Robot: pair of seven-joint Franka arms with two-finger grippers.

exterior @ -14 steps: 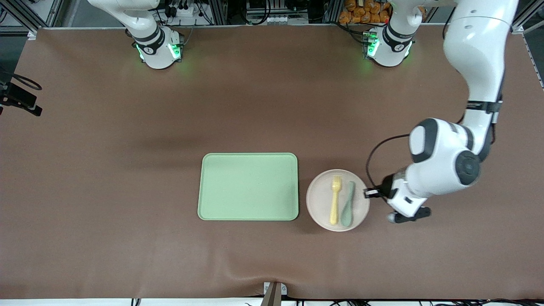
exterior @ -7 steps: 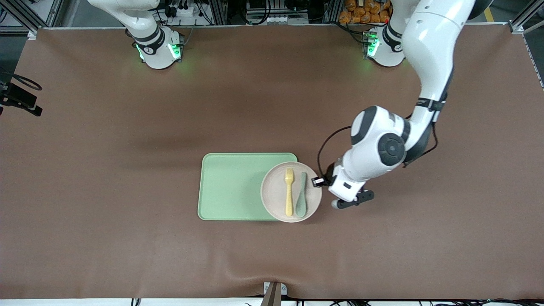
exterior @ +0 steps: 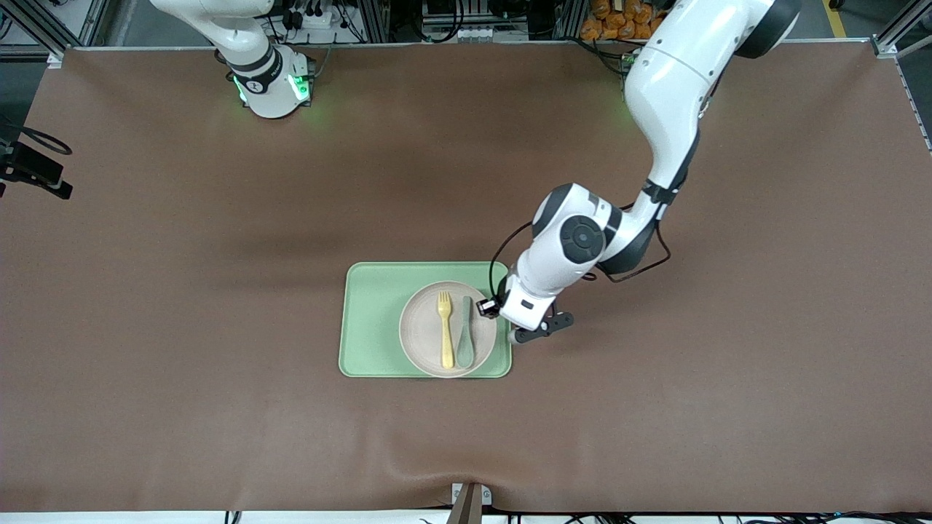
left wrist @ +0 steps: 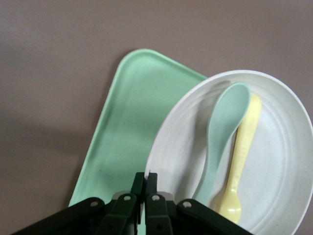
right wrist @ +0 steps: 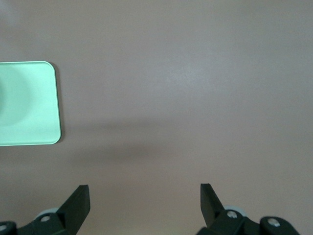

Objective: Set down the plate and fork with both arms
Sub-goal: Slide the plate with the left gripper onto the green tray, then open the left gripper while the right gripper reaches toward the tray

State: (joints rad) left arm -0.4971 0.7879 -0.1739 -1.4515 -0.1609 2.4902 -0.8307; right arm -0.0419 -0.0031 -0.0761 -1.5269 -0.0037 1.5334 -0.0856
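Note:
The robot's left gripper should release the off-white plate in the middle of the light-green tray (exterior: 433, 323) (left wrist: 220, 171).
The off-white plate (exterior: 422, 327) sits over the light-green tray (exterior: 375, 320), at the tray's end toward the left arm. On the plate lie the pale-yellow fork (exterior: 445, 329) and a teal spoon (exterior: 465, 332). My left gripper (exterior: 494, 314) is shut on the plate's rim; in the left wrist view the gripper (left wrist: 145, 177) pinches the plate (left wrist: 283, 161) edge, with the fork (left wrist: 239, 161) and spoon (left wrist: 222, 132) on it. My right gripper (right wrist: 144, 196) is open and empty over bare table; its tip shows at the front view's left edge, and it waits.
The tray (left wrist: 132, 117) lies in the middle of the brown table mat (exterior: 655, 407). Two tray corners show in the right wrist view. The right arm's base (exterior: 269, 80) stands at the table's back edge.
My left gripper has carried the plate, with fork and spoon on it, from the table beside the tray toward the right arm's end, and it is now over the tray.

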